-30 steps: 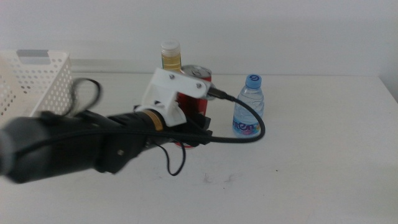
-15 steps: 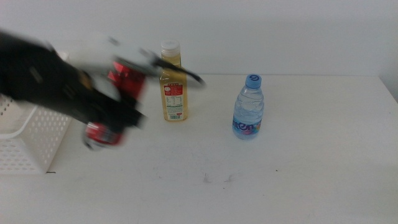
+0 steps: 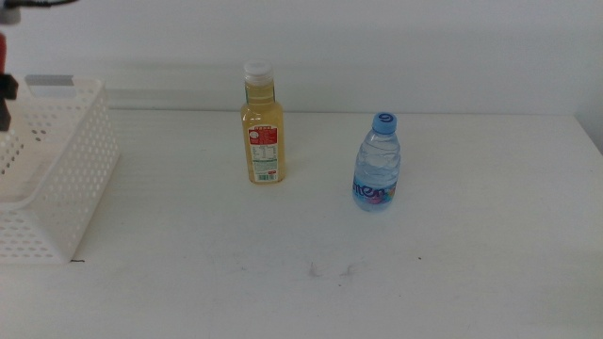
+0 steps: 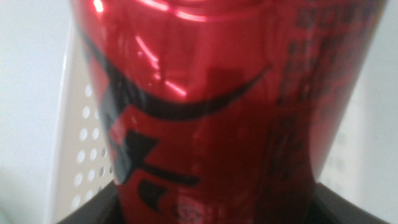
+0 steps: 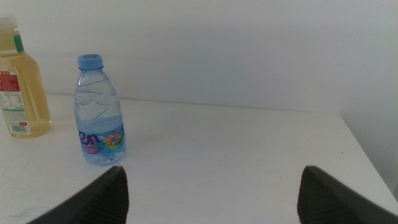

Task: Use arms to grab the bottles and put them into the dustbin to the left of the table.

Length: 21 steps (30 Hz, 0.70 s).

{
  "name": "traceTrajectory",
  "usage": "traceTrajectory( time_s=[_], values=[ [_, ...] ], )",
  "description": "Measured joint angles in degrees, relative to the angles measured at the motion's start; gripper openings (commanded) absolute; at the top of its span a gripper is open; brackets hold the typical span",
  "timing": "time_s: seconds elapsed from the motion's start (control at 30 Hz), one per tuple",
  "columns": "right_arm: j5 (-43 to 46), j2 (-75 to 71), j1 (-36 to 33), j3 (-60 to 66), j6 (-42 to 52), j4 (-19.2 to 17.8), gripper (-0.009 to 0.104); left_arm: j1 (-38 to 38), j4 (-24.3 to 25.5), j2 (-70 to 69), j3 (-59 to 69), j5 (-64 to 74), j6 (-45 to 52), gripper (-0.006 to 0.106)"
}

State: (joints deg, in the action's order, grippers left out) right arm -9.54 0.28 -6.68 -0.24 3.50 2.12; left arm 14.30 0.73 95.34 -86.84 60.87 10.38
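Observation:
Next, my left gripper releases the red can inside the white dustbin (image 3: 42,168), along the dustbin's side nearest the juice bottle.
The red can (image 4: 217,106) fills the left wrist view, and my left gripper (image 3: 4,87) is shut on it. That gripper shows only as a sliver at the middle view's far left edge, above the white basket (image 3: 66,160). The basket's perforated wall (image 4: 81,155) appears behind the can. On the table, the yellow juice bottle (image 3: 261,127) stands upright at the back centre. The small water bottle (image 3: 377,165) stands upright to its right. My right gripper (image 5: 211,193) is open and empty, held well above the table and out of the middle view, facing the water bottle (image 5: 99,115) and the juice bottle (image 5: 22,87).
The white table (image 3: 424,264) carries a few small dark scuff marks (image 3: 330,271) near its front centre. A white wall runs behind the table's far edge. The table's right edge (image 5: 364,155) lies close to the right gripper.
My left arm has swung from the table's centre to the far left, carrying the red can away from beside the juice bottle. The two bottles have not moved.

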Motion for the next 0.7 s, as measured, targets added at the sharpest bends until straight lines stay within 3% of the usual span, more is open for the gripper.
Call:
traceTrajectory(
  time_s=[0.5,0.6,0.7],
  values=[
    [0.00,0.00,0.00,0.00,0.00,0.00,0.085,1.03,-1.45,14.38,-0.21,-8.30,0.10,0.007],
    [0.00,0.00,0.00,0.00,0.00,0.00,0.085,1.03,-1.21,15.12,-0.35,-9.17,-0.25,0.022],
    [0.00,0.00,0.00,0.00,0.00,0.00,0.085,1.03,-1.21,15.78,-0.35,-9.73,-0.49,0.049]
  ],
)
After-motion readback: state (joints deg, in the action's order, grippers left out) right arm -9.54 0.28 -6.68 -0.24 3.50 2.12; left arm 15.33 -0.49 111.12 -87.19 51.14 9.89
